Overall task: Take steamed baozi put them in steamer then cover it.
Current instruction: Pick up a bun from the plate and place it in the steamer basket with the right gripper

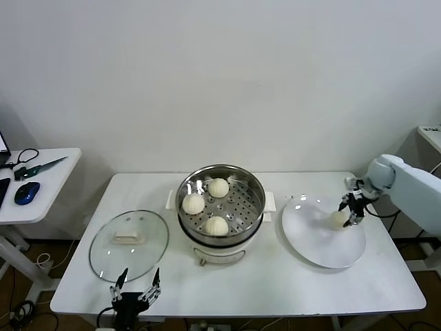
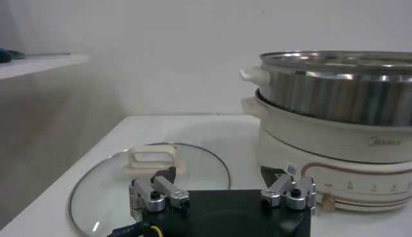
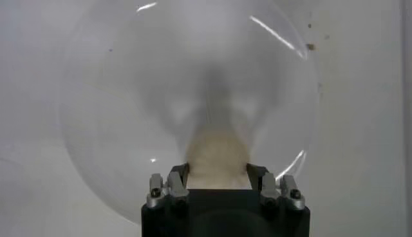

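Next, my right gripper releases the baozi, which still rests on the white plate, on the steamer tray's bare patch (image 1: 244, 205) that is closest to the white plate.
Three steamed baozi (image 1: 218, 187) lie on the perforated tray inside the steel steamer (image 1: 256, 186) at the table's middle. A fourth baozi (image 1: 338, 219) rests on the white plate (image 1: 324, 241) to the right; my right gripper (image 1: 342, 215) is shut on it, one finger against each side. In the right wrist view that baozi (image 3: 217, 154) fills the gap between the jaws of the right gripper (image 3: 217, 170). The glass cover (image 1: 148, 231) lies flat left of the steamer. My left gripper (image 1: 138, 276) hovers open at its near edge, holding nothing; the left wrist view shows the cover (image 2: 193, 164) just ahead.
The white table (image 1: 241, 289) carries everything. A side table (image 1: 41, 172) with a blue mouse (image 1: 27, 193) and cables stands at the far left. The steamer's white base (image 2: 335, 138) rises close on one side of the left gripper (image 2: 222, 177).
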Tool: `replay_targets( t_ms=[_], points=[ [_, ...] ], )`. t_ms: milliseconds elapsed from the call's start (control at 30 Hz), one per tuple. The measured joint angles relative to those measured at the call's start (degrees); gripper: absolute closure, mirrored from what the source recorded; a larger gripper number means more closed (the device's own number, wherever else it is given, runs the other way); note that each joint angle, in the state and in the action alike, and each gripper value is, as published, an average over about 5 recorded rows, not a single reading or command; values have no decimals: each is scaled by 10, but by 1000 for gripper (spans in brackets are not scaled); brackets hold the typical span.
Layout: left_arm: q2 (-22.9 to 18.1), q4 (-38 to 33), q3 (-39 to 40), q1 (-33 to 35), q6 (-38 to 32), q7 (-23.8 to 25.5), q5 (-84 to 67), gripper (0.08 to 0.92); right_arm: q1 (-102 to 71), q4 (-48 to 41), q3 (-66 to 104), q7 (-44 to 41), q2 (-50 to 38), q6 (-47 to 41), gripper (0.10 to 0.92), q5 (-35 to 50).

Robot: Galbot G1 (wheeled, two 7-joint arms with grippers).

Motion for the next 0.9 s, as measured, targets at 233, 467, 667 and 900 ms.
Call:
replay_targets(
  t_ms=[233,467,667,900],
  points=[
    [1,-4,4,-1,0,0,2,177,147,75,-124,-7,-8,-23,397,101],
    [2,-9,10,-4,3,2,2,177,331,191,-246,-5,17,-64,397,224],
    [3,-17,10,-7,9,3,1,177,420,284,-288,13,62,-108,397,318],
    [3,-23,8,-9,12,3,-2,177,432,339,-298,52,121,-157,397,370]
  ],
)
